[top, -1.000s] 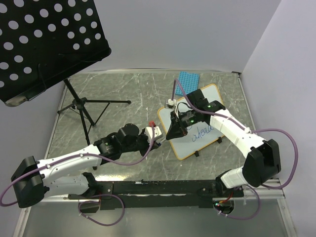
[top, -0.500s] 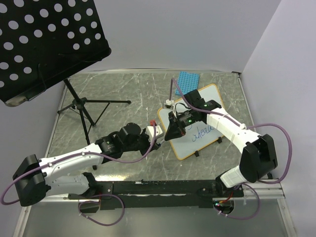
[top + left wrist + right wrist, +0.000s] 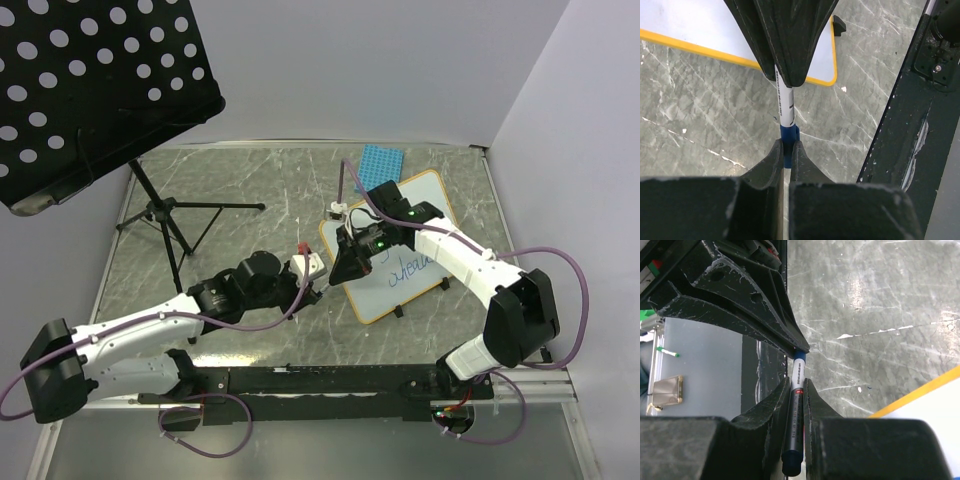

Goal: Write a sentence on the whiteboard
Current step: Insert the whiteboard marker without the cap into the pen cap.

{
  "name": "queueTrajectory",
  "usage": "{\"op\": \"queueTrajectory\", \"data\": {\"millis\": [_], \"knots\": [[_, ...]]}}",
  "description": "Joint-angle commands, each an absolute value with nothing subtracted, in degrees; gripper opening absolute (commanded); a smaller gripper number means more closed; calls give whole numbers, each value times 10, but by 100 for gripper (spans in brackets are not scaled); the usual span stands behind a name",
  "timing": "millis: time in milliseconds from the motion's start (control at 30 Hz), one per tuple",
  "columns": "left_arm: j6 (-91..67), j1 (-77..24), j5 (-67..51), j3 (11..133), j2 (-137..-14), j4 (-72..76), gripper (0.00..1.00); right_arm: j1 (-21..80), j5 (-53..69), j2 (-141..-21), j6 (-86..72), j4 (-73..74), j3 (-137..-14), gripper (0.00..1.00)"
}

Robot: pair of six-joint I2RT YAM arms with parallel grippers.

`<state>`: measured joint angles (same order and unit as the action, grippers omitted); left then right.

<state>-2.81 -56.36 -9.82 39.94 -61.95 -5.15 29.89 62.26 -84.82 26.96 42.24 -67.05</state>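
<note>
Next, the left gripper releases the marker on the bare table point(image 3: 264, 291) between tripod and whiteboard. The marker is now held off the board's edge.
The whiteboard point(image 3: 415, 285) with its yellow-orange rim lies tilted at the right of the table. Of the sentence, only the blue word "ahead" point(image 3: 408, 266) shows; the upper line is hidden under the right arm. Both grippers meet off the board's left edge. My right gripper point(image 3: 340, 275) is shut on the white body of a marker point(image 3: 796, 410). My left gripper point(image 3: 322, 282) is shut on the marker's blue cap point(image 3: 789, 142). In the left wrist view the marker body point(image 3: 785, 102) runs up into the right fingers point(image 3: 785, 40). The board's rim point(image 3: 715, 52) lies just beyond.
A black perforated music stand point(image 3: 90, 90) on a tripod point(image 3: 165, 215) fills the far left. A blue studded plate point(image 3: 382, 160) lies behind the whiteboard. A black rail point(image 3: 330, 380) runs along the near edge. A black clip foot point(image 3: 839, 23) sits at the board's corner.
The right gripper has edged slightly left and the right arm has shifted with it. Both grippers keep their hold on the marker.
</note>
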Motion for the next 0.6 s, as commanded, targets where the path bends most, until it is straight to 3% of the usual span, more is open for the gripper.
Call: {"op": "queueTrajectory", "data": {"millis": [0, 67, 100, 167, 200, 300, 400, 567], "knots": [[-35, -570, -111, 432, -584, 186, 1, 342, 650, -870, 295, 445, -686, 0], [-37, -570, -114, 424, -575, 162, 1, 342, 634, -854, 316, 459, -700, 4], [-40, -570, -116, 404, -568, 152, 1, 340, 628, -847, 325, 479, -707, 18], [-57, -570, -117, 380, -540, 127, 1, 333, 628, -833, 360, 510, -743, 35], [-68, -570, -116, 359, -528, 118, 1, 322, 632, -831, 371, 546, -757, 54], [-90, -570, -109, 324, -480, 80, 1, 294, 643, -820, 410, 603, -820, 81], [-112, -570, -98, 302, -442, 40, 1, 273, 631, -802, 410, 606, -867, 99], [-156, -570, -56, 294, -429, 18, 1, 193, 633, -788, 405, 615, -940, 100]]}}
